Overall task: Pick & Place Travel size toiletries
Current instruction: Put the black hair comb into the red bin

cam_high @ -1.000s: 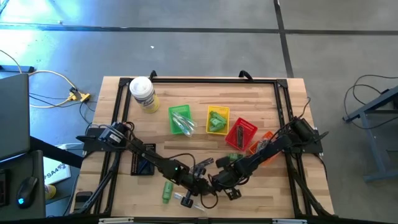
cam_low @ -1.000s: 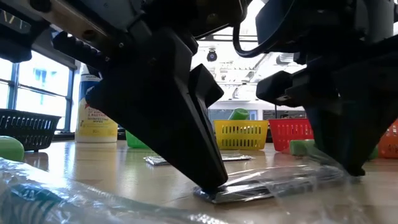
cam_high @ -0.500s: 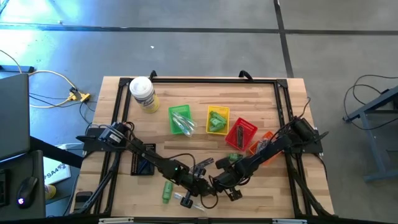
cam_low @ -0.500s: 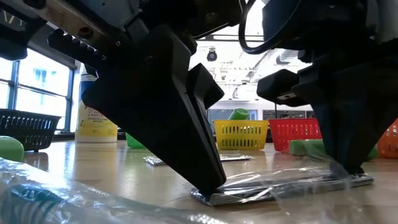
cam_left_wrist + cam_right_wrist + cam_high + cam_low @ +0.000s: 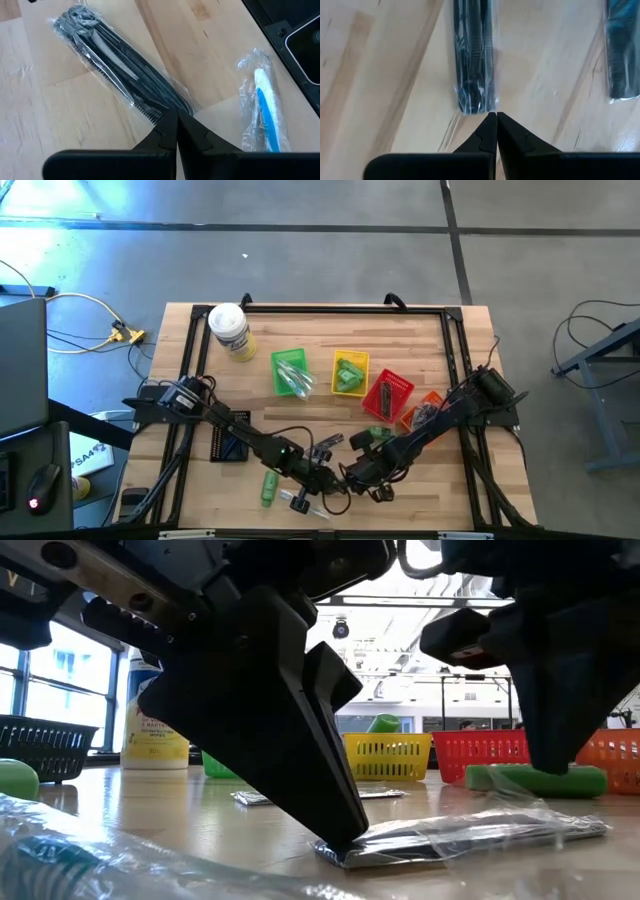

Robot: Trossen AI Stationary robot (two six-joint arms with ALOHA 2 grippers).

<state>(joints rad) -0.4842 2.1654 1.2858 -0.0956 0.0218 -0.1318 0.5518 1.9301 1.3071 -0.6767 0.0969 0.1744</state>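
Note:
Next, my right gripper opens and grips the packet's middle point(image 5: 470, 838) while my left gripper pins the other end, because it is shut past the loose end of the comb packet.
A clear packet of dark combs point(image 5: 470, 835) point(image 5: 120, 65) point(image 5: 474, 55) lies flat on the wood near the table's near edge. My left gripper point(image 5: 333, 480) point(image 5: 340, 838) point(image 5: 176, 114) is shut, its tips down on one end of that packet. My right gripper point(image 5: 355, 477) point(image 5: 553, 768) point(image 5: 492, 115) is shut too and hangs just above and past the packet's other end, touching nothing. A packet with a blue and white toothbrush point(image 5: 265, 120) lies beside my left gripper. One green tube point(image 5: 268, 485) and another green tube point(image 5: 535, 780) rest on the table. My left gripper presses its shut fingertips on the comb packet's end nearest it point(image 5: 167, 107), slanting down from the table's left. Whether plastic film is caught between the fingers I cannot tell. The packet lies flat on the table along the line of the fingers.
Green basket point(image 5: 290, 370), yellow basket point(image 5: 350, 372), red basket point(image 5: 388, 393) and orange basket point(image 5: 422, 410) stand mid-table. A white jar with yellow label point(image 5: 230, 330) is at the far left, a black basket point(image 5: 228, 442) under the left arm. Another dark packet point(image 5: 622, 50) lies close by.
My right gripper, which stood on the comb packet's far end, has risen off it, still shut. The packet has stayed flat on the table with its other end under my left gripper.

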